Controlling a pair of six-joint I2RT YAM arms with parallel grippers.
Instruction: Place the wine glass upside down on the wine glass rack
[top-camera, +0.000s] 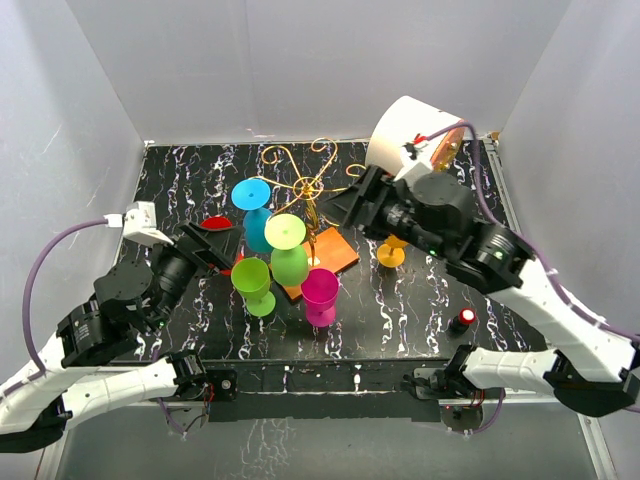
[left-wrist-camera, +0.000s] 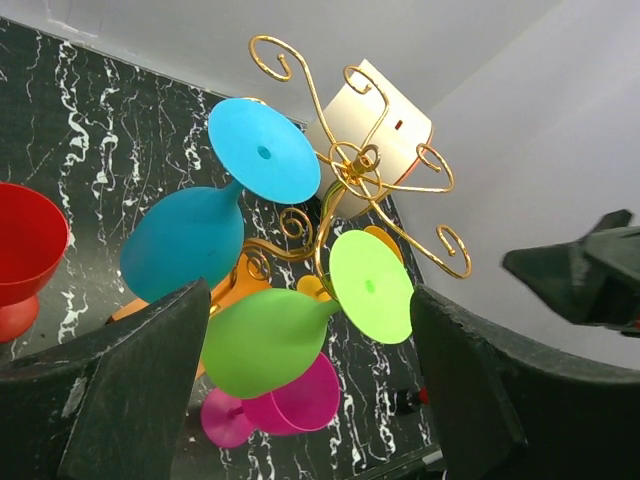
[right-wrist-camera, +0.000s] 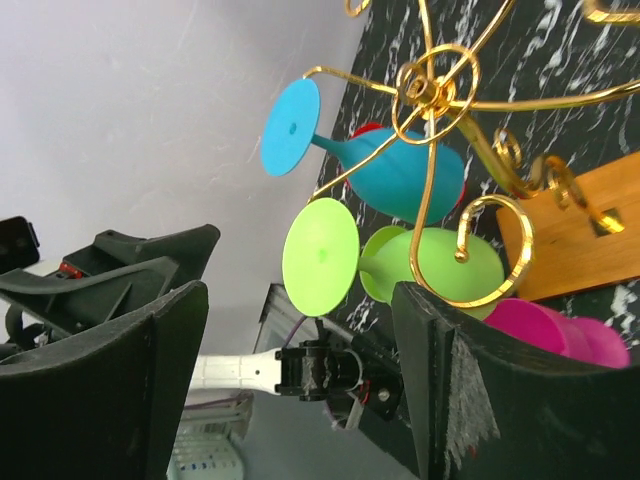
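Observation:
Next, I move my right gripper to the magenta glass standing in front of the rack and close it on the near side of the glass's rim (top-camera: 331, 297).
The gold wire rack (top-camera: 300, 182) stands on its orange-brown wooden base (top-camera: 332, 252) at mid-table. A blue wine glass (top-camera: 256, 214) and a light-green wine glass (top-camera: 288, 250) hang on it upside down, feet up. Both show in the left wrist view, blue (left-wrist-camera: 190, 235) and green (left-wrist-camera: 265, 340), with the rack (left-wrist-camera: 360, 165) above them. They also show in the right wrist view, blue (right-wrist-camera: 400, 175) and green (right-wrist-camera: 440, 265). My left gripper (top-camera: 216, 252) is open and empty left of the rack. My right gripper (top-camera: 336, 208) is open and empty right of it.
A green glass (top-camera: 253, 285) and a magenta glass (top-camera: 320, 295) stand upright in front of the rack. A red glass (top-camera: 216, 224) sits by my left gripper. An orange glass (top-camera: 391, 252) stands under my right arm. A large white cylinder (top-camera: 405, 135) lies at the back right.

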